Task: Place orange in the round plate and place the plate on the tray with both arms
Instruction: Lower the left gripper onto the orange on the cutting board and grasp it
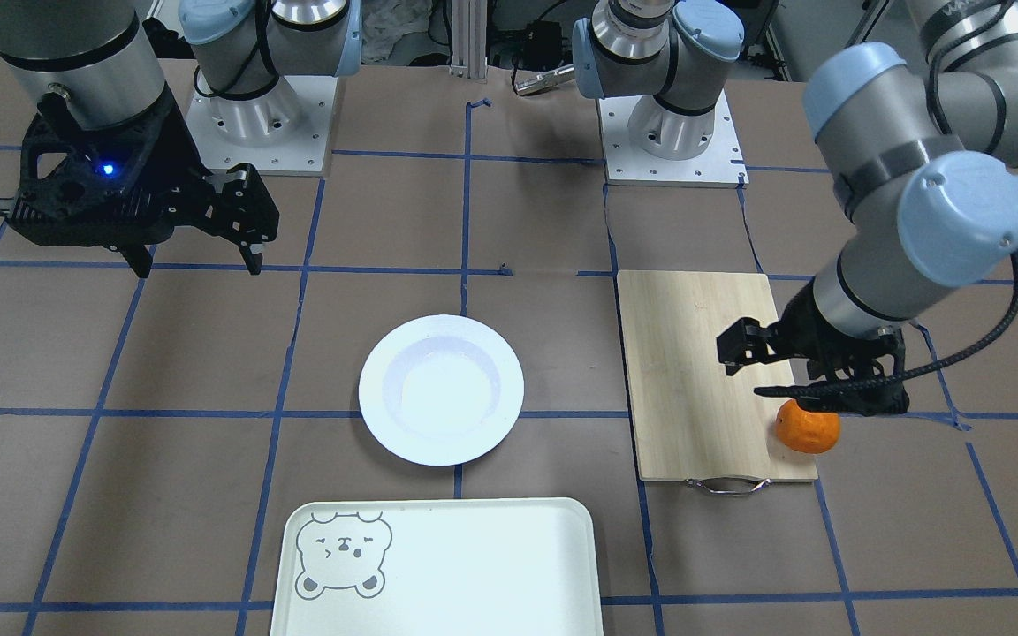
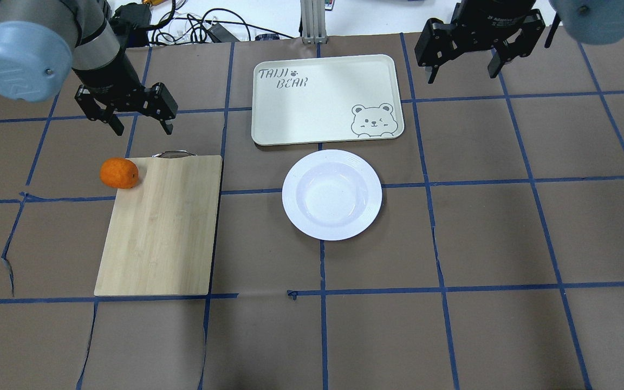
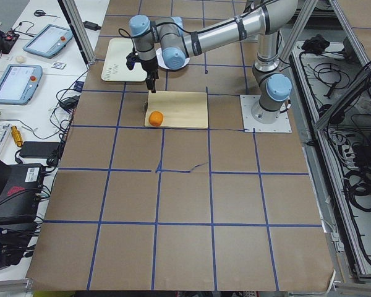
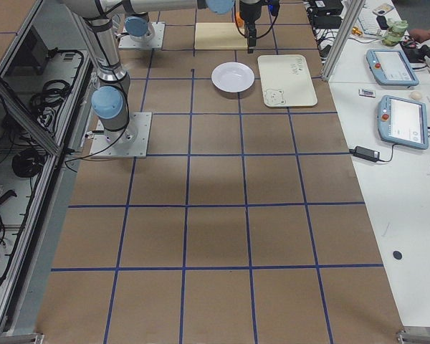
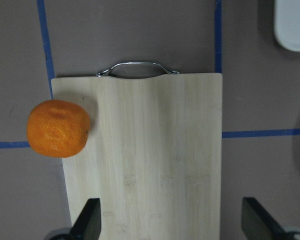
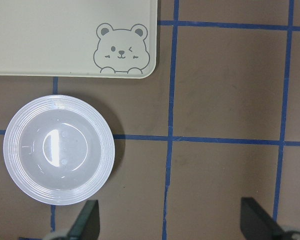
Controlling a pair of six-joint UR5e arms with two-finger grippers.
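Observation:
Next, my left gripper moves to the orange at the corner of the bamboo board and closes around the orange's middle (image 1: pixel 808 427) (image 5: pixel 58 128), ready for the round plate.
The orange (image 2: pixel 119 173) (image 5: pixel 58 128) lies at the far left corner of the bamboo board, overlapping its edge. My left gripper (image 2: pixel 143 127) (image 5: pixel 172 222) hangs open above the board's handle end, with the orange off to one side of its fingers and nothing between them. The round plate (image 2: pixel 332 195) (image 6: pixel 58 149) sits empty at mid-table, just short of the tray (image 2: pixel 325 99) (image 6: pixel 65 35), which is also empty. My right gripper (image 2: pixel 462 73) (image 1: pixel 196 265) is open and raised, past the tray's right end and away from the plate.
The bamboo cutting board (image 2: pixel 160 227) with a metal handle (image 2: pixel 171 154) lies left of the plate. Brown paper with blue tape lines covers the table. Both arm bases (image 1: pixel 257 115) (image 1: pixel 672 132) stand at the robot's side. Cables (image 2: pixel 198 27) lie beyond the far edge.

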